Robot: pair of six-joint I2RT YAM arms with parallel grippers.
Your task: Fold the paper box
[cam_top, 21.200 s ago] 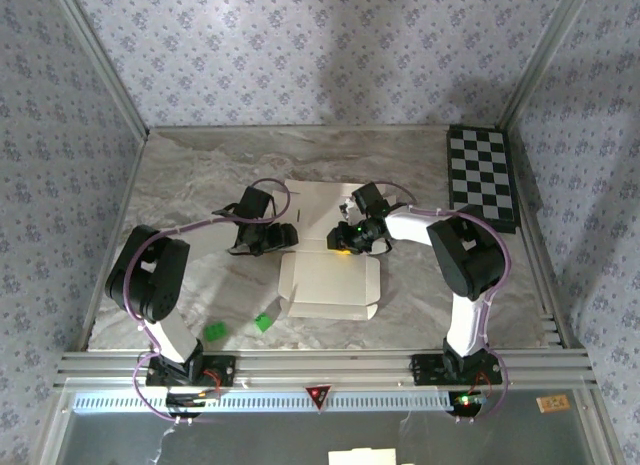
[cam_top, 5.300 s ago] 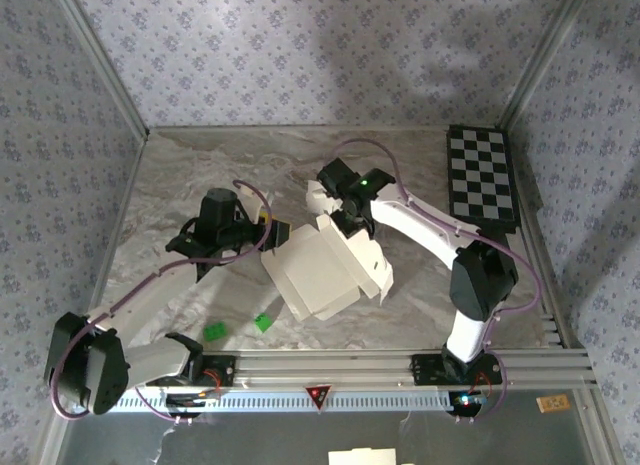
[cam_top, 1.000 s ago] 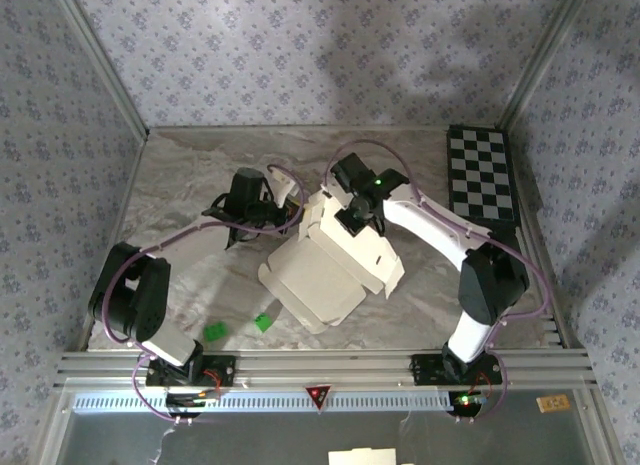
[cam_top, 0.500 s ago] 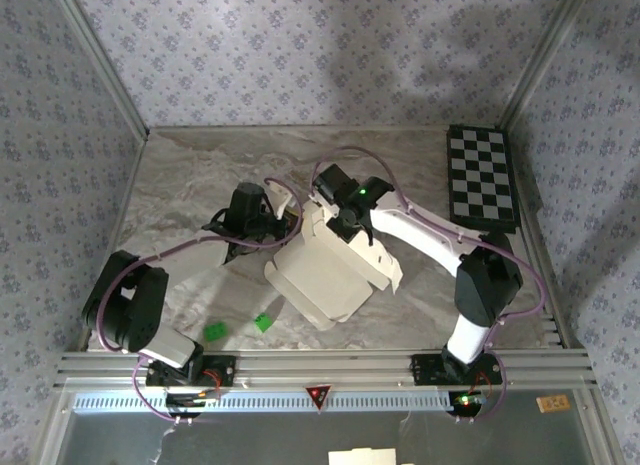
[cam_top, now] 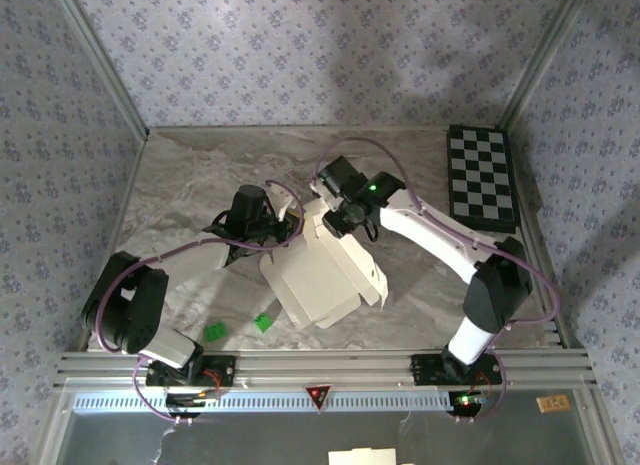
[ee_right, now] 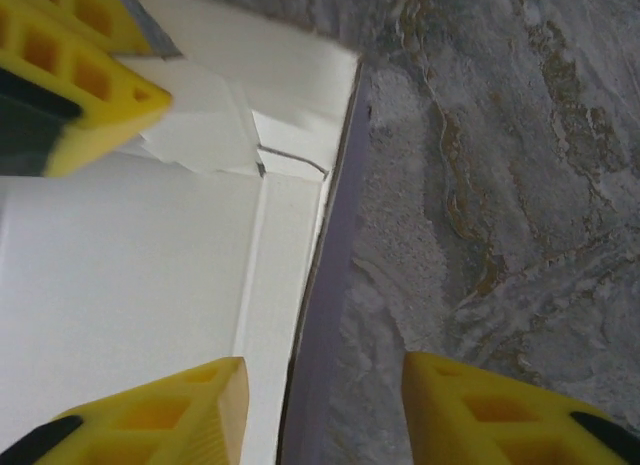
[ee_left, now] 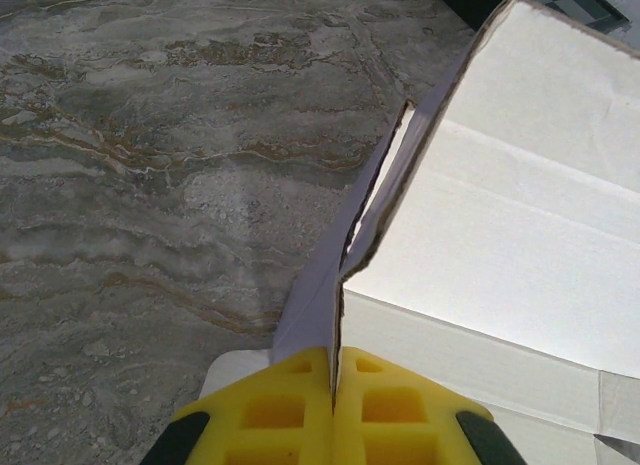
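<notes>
I will use my right gripper, which is short of the far corner of the paper box's open lilac side, to pinch the lilac side (ee_right: 354,95) near that corner and fold it inward.
The paper box (cam_top: 322,273) lies half-formed mid-table, white inside with pale-lilac walls. My left gripper (cam_top: 287,222) is at its far-left corner. In the left wrist view the yellow fingertips (ee_left: 290,405) press together on a thin upright wall of the paper box (ee_left: 520,215), so the left gripper (ee_left: 333,363) is shut on it. My right gripper (cam_top: 336,223) hovers over the box's far edge. In the right wrist view the right gripper (ee_right: 322,385) stands open, astride the lilac wall of the paper box (ee_right: 130,265), touching nothing. A left finger (ee_right: 85,80) shows at the top left.
A black-and-white checkerboard (cam_top: 482,175) lies at the back right. Two small green bits (cam_top: 215,332) (cam_top: 263,322) sit near the front left. Papered walls close in the marble table (cam_top: 190,175), and a metal rail (cam_top: 320,363) runs along the front.
My right gripper has opened and let go of the box's far wall. The box has settled slightly towards the front left. The left gripper keeps its grip.
</notes>
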